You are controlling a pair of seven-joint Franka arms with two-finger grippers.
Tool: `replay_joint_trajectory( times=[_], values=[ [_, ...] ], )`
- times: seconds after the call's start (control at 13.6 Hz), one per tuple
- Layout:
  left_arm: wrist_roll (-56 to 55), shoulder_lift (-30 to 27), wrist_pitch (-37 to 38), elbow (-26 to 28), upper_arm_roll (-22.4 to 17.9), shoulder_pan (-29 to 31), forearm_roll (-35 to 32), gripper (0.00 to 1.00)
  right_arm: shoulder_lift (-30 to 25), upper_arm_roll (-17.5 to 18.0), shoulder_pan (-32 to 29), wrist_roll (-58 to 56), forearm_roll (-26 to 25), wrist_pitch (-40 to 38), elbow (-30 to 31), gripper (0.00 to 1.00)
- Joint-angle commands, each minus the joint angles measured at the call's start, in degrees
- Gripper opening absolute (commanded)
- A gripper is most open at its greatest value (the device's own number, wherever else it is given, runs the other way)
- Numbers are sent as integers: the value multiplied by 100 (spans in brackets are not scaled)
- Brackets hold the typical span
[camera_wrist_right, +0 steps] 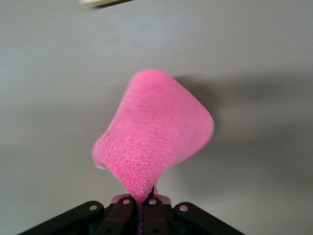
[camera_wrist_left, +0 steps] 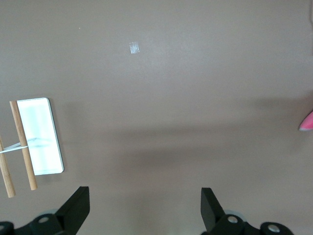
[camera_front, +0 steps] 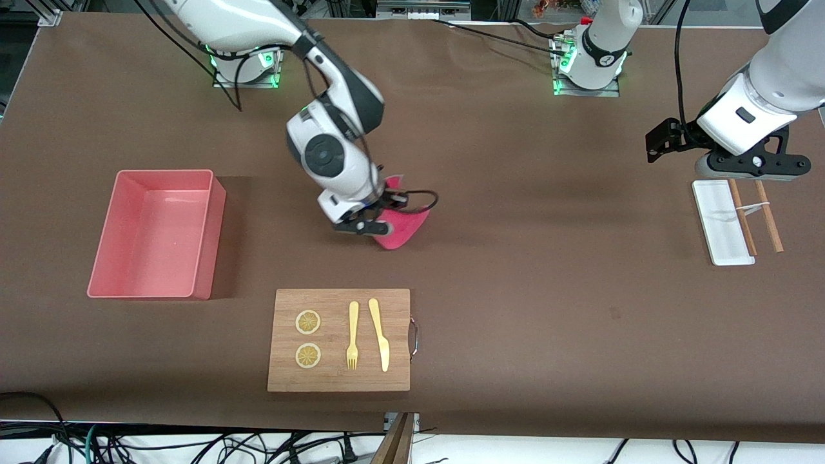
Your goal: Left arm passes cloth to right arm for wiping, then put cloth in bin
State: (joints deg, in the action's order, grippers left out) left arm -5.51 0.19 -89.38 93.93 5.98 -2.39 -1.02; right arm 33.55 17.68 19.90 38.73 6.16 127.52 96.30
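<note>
My right gripper is going to let go of the magenta-red cloth in the salmon-pink bin (camera_front: pixel 173 229), by the bin's side that faces the middle of the table.
My right gripper (camera_front: pixel 380 225) is shut on the magenta-red fuzzy cloth (camera_front: pixel 401 229) and holds it over the brown table mat in the middle of the table, above the spot farther from the front camera than the wooden board. In the right wrist view the cloth (camera_wrist_right: pixel 154 132) hangs from the closed fingers (camera_wrist_right: pixel 142 208). The salmon-pink bin (camera_front: pixel 103 283) stands empty toward the right arm's end. My left gripper (camera_front: pixel 751 164) is open and empty above the white tray; its fingers (camera_wrist_left: pixel 78 203) stand wide apart. A corner of the cloth (camera_wrist_left: pixel 307 122) shows in the left wrist view.
A wooden board (camera_front: pixel 283 380) with two lemon slices, a yellow fork (camera_front: pixel 352 335) and knife (camera_front: pixel 379 334) lies near the front camera. A narrow white tray (camera_front: pixel 720 222) with two wooden chopsticks (camera_front: pixel 768 216) lies at the left arm's end, also in the left wrist view (camera_wrist_left: pixel 41 134).
</note>
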Motion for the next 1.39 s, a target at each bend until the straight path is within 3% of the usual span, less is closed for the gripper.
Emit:
replay_joint_trajectory(
  times=[0.0,0.44,0.59,1.1,1.32],
  values=[
    [112,-98,-18,47,-44,-25,120,100,-182,157,-643,-714,-36,-69,573,0],
    [120,-98,-18,47,-44,-34,146,100,-682,104,-2128,-3508,-79,-270,1260,0],
    [120,-98,-18,47,-44,-25,146,100,-893,-88,-2288,-4204,-141,-560,1286,0],
    [121,-89,-18,47,-44,-16,146,100,-2272,-150,-2859,-5303,-484,-2140,1216,0],
    [121,-89,-18,47,-53,-16,155,100,-2774,-676,-3027,-5867,-510,-2712,1042,0]
  ],
)
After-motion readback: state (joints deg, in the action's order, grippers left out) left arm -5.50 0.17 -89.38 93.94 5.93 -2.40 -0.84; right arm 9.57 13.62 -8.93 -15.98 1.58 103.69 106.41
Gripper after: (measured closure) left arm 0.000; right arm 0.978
